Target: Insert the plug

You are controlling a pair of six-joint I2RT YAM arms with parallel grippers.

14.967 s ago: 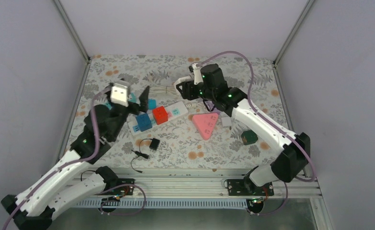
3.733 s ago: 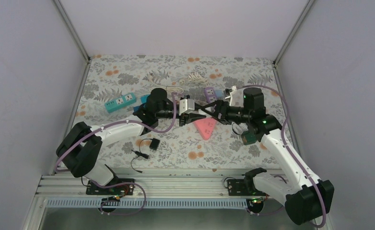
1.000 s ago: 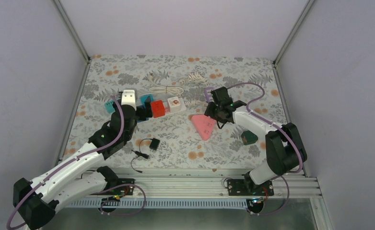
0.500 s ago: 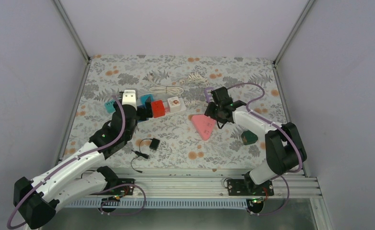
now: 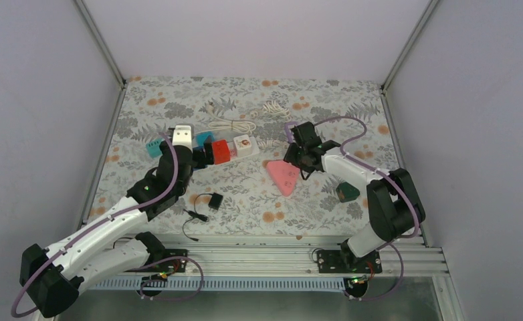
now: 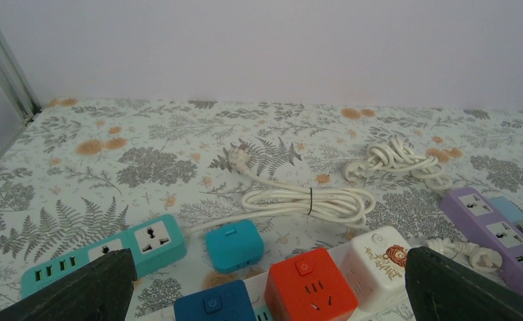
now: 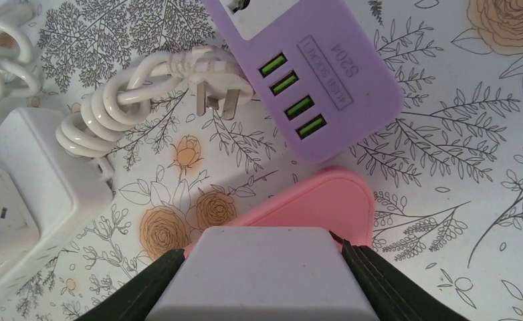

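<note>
Next, my right gripper sets the pale grey-lilac plug block down and lets go of it on the pink power strip's corner (image 5: 289,157) (image 7: 272,257) nearest the purple power strip.
My right gripper (image 7: 259,271) is shut on a pale grey-lilac plug block (image 7: 259,287), which fills the gap between the black fingers. It hovers just over the corner of the pink triangular power strip (image 7: 319,207), also visible from above (image 5: 284,177), where the right gripper (image 5: 297,159) sits at the strip's far corner. The plug's pins are hidden under the block. My left gripper (image 6: 272,297) is open wide, high over the white strip carrying a blue cube (image 6: 215,304), a red cube (image 6: 309,287) and a white cube (image 6: 379,257).
A purple power strip (image 7: 299,60) and a white pronged plug on a coiled cable (image 7: 212,97) lie just beyond the pink strip. There is also a teal strip (image 6: 112,257), a teal cube (image 6: 233,244), a white cable coil (image 5: 235,125), a black adapter (image 5: 213,200) and a green block (image 5: 346,192).
The left arm has edged slightly towards the cubes. The right gripper has come down over the pink strip's corner, still holding the plug block.
</note>
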